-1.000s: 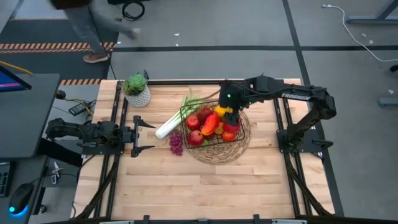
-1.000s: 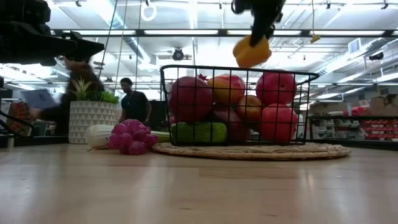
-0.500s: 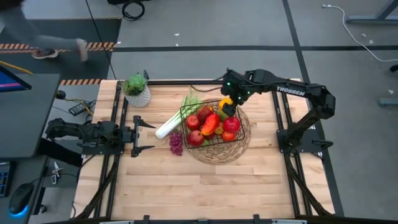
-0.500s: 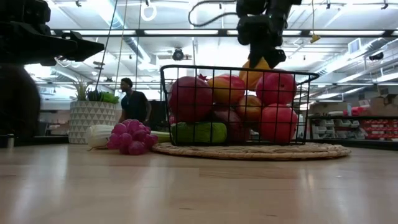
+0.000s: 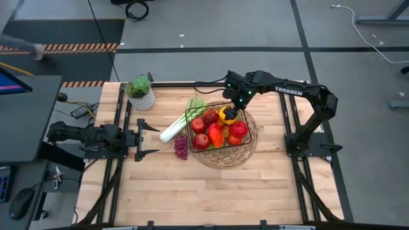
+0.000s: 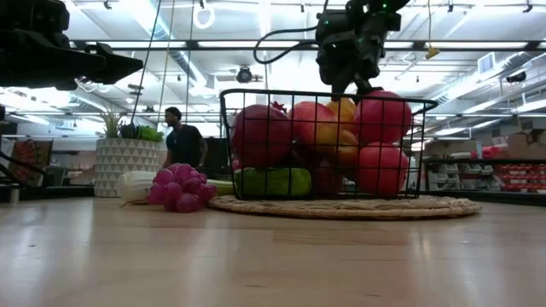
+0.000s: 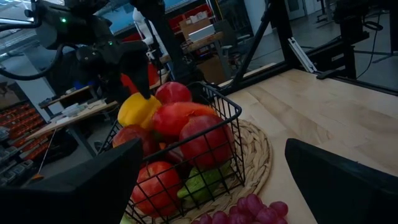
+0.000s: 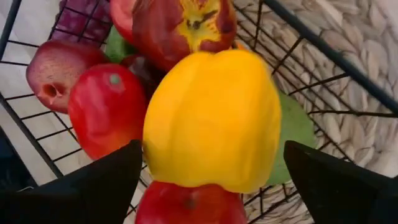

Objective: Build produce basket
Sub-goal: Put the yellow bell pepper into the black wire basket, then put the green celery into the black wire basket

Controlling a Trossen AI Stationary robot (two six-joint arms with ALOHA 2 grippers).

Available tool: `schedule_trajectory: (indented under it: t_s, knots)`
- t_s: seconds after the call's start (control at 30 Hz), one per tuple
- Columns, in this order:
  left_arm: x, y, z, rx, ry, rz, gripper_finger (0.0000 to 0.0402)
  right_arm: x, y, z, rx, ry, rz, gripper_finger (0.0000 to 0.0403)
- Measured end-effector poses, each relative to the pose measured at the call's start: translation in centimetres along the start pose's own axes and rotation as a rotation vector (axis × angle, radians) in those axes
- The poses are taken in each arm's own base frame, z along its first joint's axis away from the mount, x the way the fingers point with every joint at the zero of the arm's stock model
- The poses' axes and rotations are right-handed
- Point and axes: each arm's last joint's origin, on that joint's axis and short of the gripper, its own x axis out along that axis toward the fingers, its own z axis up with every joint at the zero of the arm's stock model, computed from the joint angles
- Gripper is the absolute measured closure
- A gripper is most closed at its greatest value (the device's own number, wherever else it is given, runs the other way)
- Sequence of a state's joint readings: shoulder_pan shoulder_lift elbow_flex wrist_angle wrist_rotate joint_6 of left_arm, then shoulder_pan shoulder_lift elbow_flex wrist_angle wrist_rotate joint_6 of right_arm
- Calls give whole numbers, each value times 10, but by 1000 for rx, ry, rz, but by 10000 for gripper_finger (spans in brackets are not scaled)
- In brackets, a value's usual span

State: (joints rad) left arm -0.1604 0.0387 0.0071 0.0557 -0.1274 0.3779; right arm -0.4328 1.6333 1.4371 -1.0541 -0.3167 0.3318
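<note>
Next, my left gripper goes to the leek's white end [image 5: 167, 135], near the purple grapes, and closes there.
The dark wire basket [image 5: 187, 121] stands on its round wicker base [image 5: 252, 144] right of the table's middle, filled with red apples, peppers and other produce. A yellow pepper [image 8: 214, 118] lies on top of the pile near the basket's far side [image 5: 226, 115]. My right gripper [image 8: 212, 148] hangs slanting down just above it, open, one finger on either side of the pepper. Purple grapes [image 5: 181, 147] and a leek [image 5: 172, 130] lie on the table left of the basket. My left gripper [image 5: 150, 140] waits open and level at the table's left edge.
A leafy plant in a white pot [image 5: 140, 92] stands at the far left corner. Bare wooden table spreads in front of the basket toward the near edge. A person [image 6: 182, 141] stands in the room behind the table.
My right gripper has come down over the basket's far side, shifting a little toward the table's left and rolling at the wrist. The yellow pepper, which hung from it just above the rim, has sunk with it and now lies on the fruit inside the basket.
</note>
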Motion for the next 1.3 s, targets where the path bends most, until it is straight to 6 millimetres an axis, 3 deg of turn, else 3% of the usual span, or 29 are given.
schedule_trajectory:
  t_s: [0.2,0.47,0.73,0.87,1.07,1.3]
  knots:
    - [0,0,0,0,0,0,2,-25,2,9,-23,-39,2,12]
    - [0,0,0,0,0,0,2,-89,18,15,-11,-138,-14,11]
    - [0,0,0,0,0,0,2,-150,51,24,-95,-469,5,14]
    - [0,0,0,0,0,0,2,-160,59,29,-126,-567,43,14]
    - [0,0,0,-21,-4,-1,2,-155,67,25,-67,-530,80,18]
    - [-2,6,16,-770,-159,-30,2,-160,87,4,-31,-496,148,25]
